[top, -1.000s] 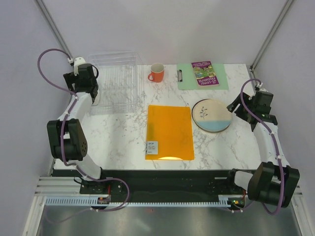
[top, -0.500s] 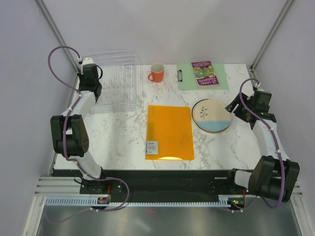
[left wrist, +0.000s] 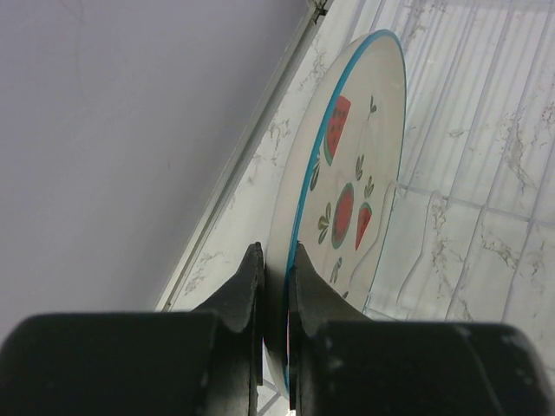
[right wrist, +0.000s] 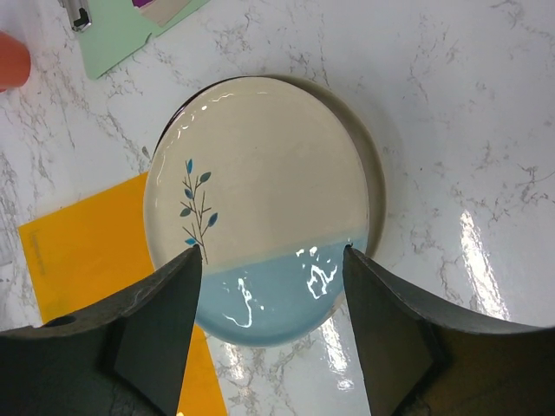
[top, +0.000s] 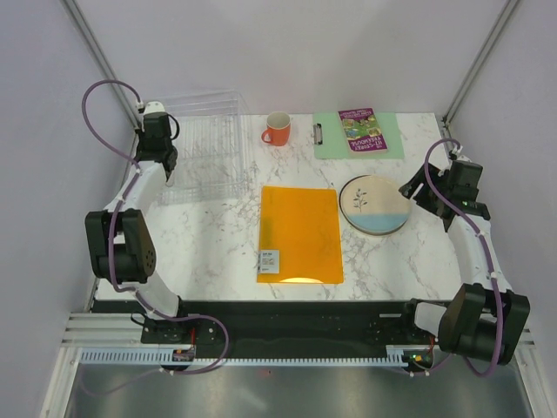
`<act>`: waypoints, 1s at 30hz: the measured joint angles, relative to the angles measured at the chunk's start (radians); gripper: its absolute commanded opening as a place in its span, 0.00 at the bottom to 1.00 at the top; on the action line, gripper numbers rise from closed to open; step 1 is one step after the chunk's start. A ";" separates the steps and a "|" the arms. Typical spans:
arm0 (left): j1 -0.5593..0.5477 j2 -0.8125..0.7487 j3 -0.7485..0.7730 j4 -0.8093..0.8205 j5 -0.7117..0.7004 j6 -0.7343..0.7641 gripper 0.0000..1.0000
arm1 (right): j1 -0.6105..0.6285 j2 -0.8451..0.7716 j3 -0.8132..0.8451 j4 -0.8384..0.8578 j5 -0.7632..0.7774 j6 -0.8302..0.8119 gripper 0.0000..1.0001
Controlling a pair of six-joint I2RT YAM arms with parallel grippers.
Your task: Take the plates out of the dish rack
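Note:
Next, I close my right gripper on the white plate's rim opposite my left gripper, above the orange folder's back corner [top: 332, 192] [right wrist: 137, 184] beside the flat plate.
The left wrist view shows a white plate [left wrist: 351, 173] with red fruit marks and a teal rim standing on edge at the left end of the clear dish rack [top: 209, 144]. My left gripper [left wrist: 276, 251] is shut on its rim, one finger on each face. From above, the left gripper [top: 165, 165] sits at the rack's left side and the plate hardly shows. A cream-and-pale-blue plate [right wrist: 260, 199] with a sprig lies flat at the table's right [top: 374, 204], on another plate's darker rim [right wrist: 378, 165]. My right gripper [right wrist: 273, 251] hangs open over it, touching nothing.
An orange folder [top: 300, 233] lies mid-table, its edge under the flat plate. An orange mug [top: 278, 129] and a green clipboard [top: 357, 133] with a booklet stand at the back. The grey wall [left wrist: 113, 130] runs close along the rack's left side.
My left arm swung in to the rack's left end and its jaws closed on the fruit-marked plate's rim. The right arm has hardly moved.

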 measured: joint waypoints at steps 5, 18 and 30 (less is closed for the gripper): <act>0.001 -0.042 0.034 -0.046 -0.011 0.010 0.02 | 0.000 -0.010 0.000 -0.017 -0.003 -0.019 0.73; 0.016 -0.298 0.116 -0.159 0.046 -0.043 0.02 | 0.000 -0.098 0.055 -0.075 -0.053 -0.026 0.74; 0.000 -0.600 -0.167 -0.162 0.859 -0.495 0.02 | 0.005 -0.145 0.058 -0.051 -0.343 0.007 0.74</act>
